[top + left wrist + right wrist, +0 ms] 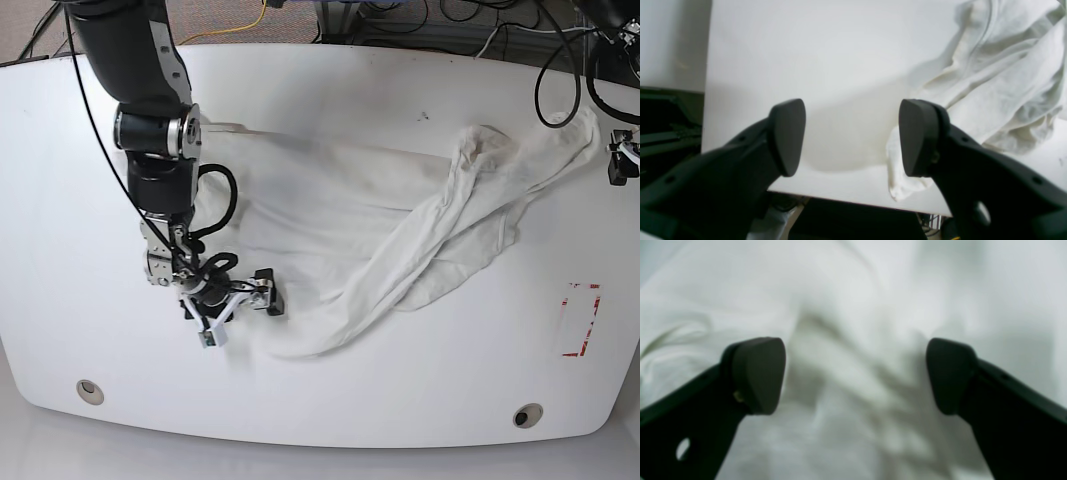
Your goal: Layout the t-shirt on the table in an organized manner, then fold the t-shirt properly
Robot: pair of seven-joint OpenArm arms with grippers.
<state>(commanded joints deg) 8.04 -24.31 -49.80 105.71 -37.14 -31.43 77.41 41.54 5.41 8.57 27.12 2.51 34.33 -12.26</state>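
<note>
The t-shirt's long fold hides the layer under it, so my right gripper needs to pinch the t-shirt's far end (pixel 292 328) and pull it toward my base.
The off-white t-shirt (pixel 400 215) lies crumpled on the white table (pixel 330 400), stretched from the centre-left to the far right edge; its print is hidden. My right gripper (pixel 238 305) is open, low over the shirt's front-left part. In the right wrist view the gripper (pixel 855 375) is open with blurred shirt cloth (pixel 853 323) filling the space beneath. My left gripper (pixel 853 136) is open and empty over bare table (pixel 806 50) near its edge, with a bunched shirt end (pixel 1000 76) beside its right finger. In the base view it (pixel 622 160) shows only partly at the right edge.
A red-outlined tape mark (pixel 580 320) is at the front right. Two grey grommet holes (pixel 90 390) (pixel 527 415) sit near the front edge. Cables (pixel 450 25) lie beyond the far edge. The table edge (pixel 857 201) runs just below the left gripper.
</note>
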